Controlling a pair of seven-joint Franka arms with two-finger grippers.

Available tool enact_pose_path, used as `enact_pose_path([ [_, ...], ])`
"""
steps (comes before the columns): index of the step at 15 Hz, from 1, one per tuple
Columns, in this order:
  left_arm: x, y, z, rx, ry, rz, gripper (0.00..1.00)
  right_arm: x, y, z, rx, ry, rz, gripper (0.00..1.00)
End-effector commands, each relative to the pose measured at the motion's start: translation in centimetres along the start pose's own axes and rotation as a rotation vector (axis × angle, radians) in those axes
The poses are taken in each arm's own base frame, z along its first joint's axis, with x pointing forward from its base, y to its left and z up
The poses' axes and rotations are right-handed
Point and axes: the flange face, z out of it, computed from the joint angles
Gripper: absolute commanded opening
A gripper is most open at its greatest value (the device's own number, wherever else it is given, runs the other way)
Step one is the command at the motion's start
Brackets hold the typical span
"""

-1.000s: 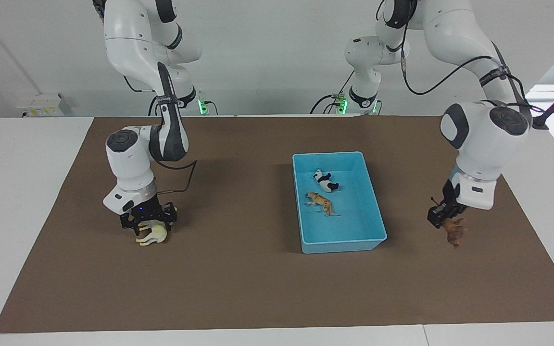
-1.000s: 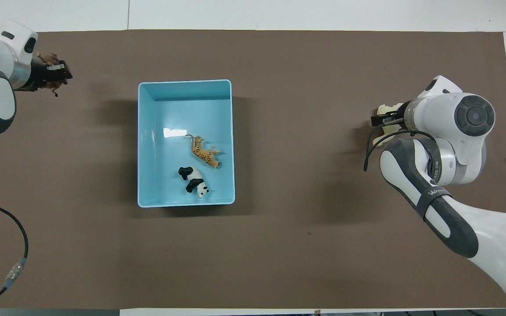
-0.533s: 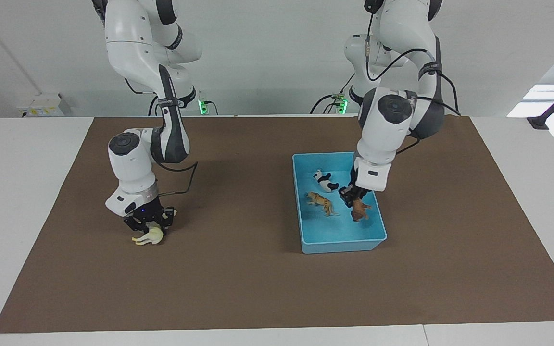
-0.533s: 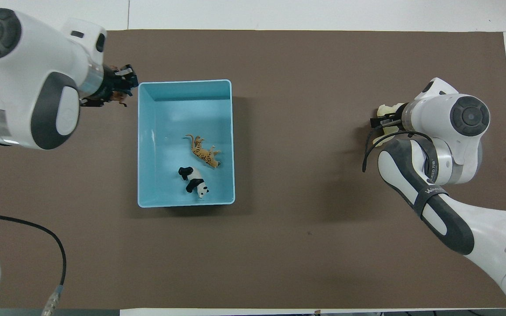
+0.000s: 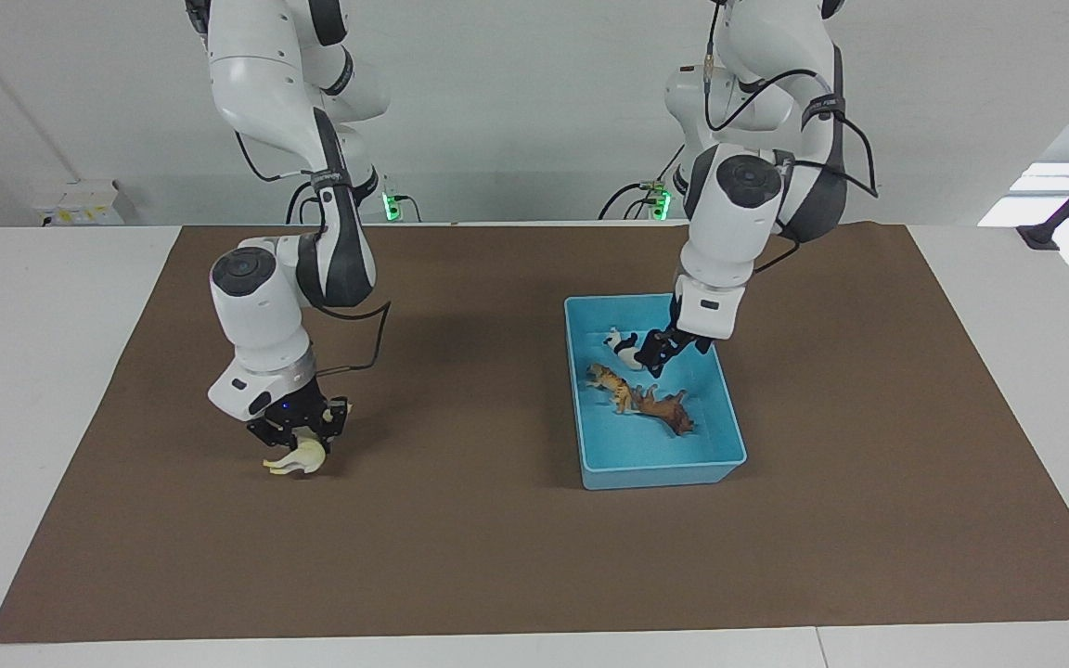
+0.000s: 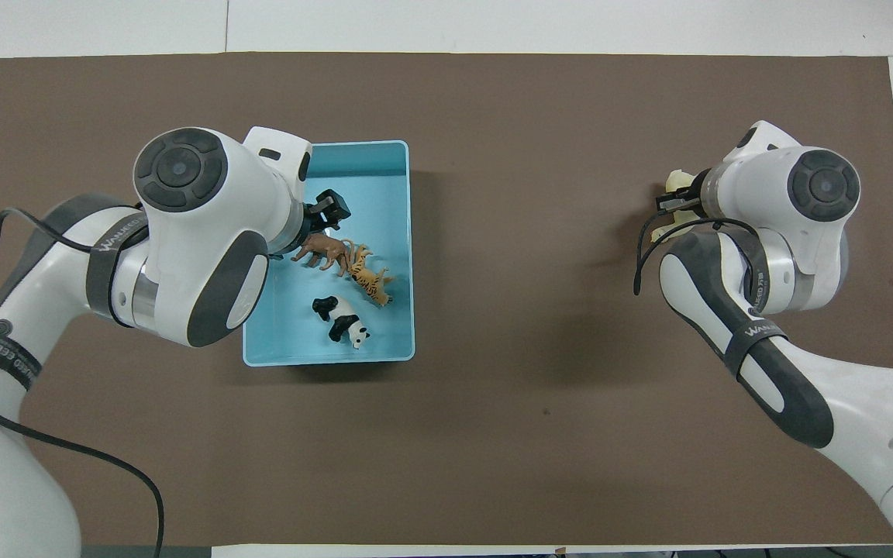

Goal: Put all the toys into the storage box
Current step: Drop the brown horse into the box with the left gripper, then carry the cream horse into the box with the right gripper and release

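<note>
The cream horse will leave my right gripper and stay between the dark brown lion and the tiger (image 6: pixel 337 257) in the box as I let it go.
The light blue storage box (image 5: pixel 655 471) (image 6: pixel 361 167) stands on the brown mat toward the left arm's end. In it lie the panda (image 5: pixel 625 346) (image 6: pixel 342 318), the tiger (image 5: pixel 611 382) (image 6: pixel 370 280) and the dark brown lion (image 5: pixel 670 412) (image 6: pixel 322 249), the lion touching the tiger. My left gripper (image 5: pixel 660 353) (image 6: pixel 328 211) hangs open and empty over the box, just above the toys. My right gripper (image 5: pixel 298 443) (image 6: pixel 675 203) is shut on the cream horse (image 5: pixel 296 458) (image 6: pixel 677 183), low over the mat toward the right arm's end.
The brown mat (image 5: pixel 460 557) (image 6: pixel 532 349) covers most of the white table (image 5: pixel 33 306). The left arm's elbow and cable (image 6: pixel 67 457) hang over the mat beside the box. A black cable loops at the right wrist (image 6: pixel 644 248).
My left arm swung in from its end of the table with the lion, came over the box and let the lion go; it now lies inside. The right gripper with the cream horse barely moved.
</note>
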Motion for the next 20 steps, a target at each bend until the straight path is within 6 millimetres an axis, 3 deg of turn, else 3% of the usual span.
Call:
enact_pose_path([
  [1,2.9,-5.3,-4.4,0.015,-0.032,0.065,1.0,4.2,-7.9,-7.7,0.019,-0.023,0.075,0.0],
  [3,4.1,-6.9,-7.7,0.047,-0.083,0.191,1.0,5.5,-14.3,-10.4,0.053,-0.016,0.143,0.0],
  [4,4.8,-8.6,-8.6,0.058,-0.107,0.23,1.0,5.9,-17.7,-11.4,0.092,0.006,0.157,0.0],
  [6,4.6,-12.1,-10.7,0.064,-0.135,0.288,1.0,5.4,-25.0,-12.8,0.189,0.031,0.165,0.0],
  [7,4.2,-13.1,-10.7,0.071,-0.155,0.303,1.0,4.7,-29.3,-12.5,0.226,0.048,0.155,0.0],
  [8,3.9,-13.2,-10.5,0.072,-0.162,0.326,1.0,3.6,-33.7,-11.5,0.243,0.071,0.117,0.0],
  [9,4.0,-13.4,-10.5,0.07,-0.16,0.335,1.0,3.0,-36.3,-10.0,0.257,0.088,0.099,0.0],
  [11,4.3,-13.3,-10.7,0.066,-0.151,0.335,1.0,1.9,-40.0,-6.2,0.261,0.088,0.083,0.0],
  [13,4.5,-13.3,-10.8,0.068,-0.16,0.341,1.0,-0.2,-44.4,-3.7,0.277,0.113,0.042,0.0],
  [14,4.5,-13.4,-10.8,0.069,-0.163,0.344,1.0,-1.1,-45.7,-3.0,0.286,0.114,0.049,0.0],
  [15,4.5,-13.5,-10.8,0.07,-0.168,0.352,1.0,-1.5,-45.8,-3.0,0.286,0.095,0.114,0.68],
  [16,4.1,-13.6,-11.0,0.076,-0.185,0.362,1.0,-2.3,-46.9,-3.2,0.289,0.074,0.192,0.99],
  [18,3.8,-13.5,-11.1,0.079,-0.195,0.373,1.0,-2.7,-47.1,-3.4,0.265,0.026,0.318,1.0],
  [20,3.5,-13.5,-11.1,0.079,-0.215,0.432,1.0,-1.6,-45.0,-5.8,0.254,0.038,0.368,1.0],
])
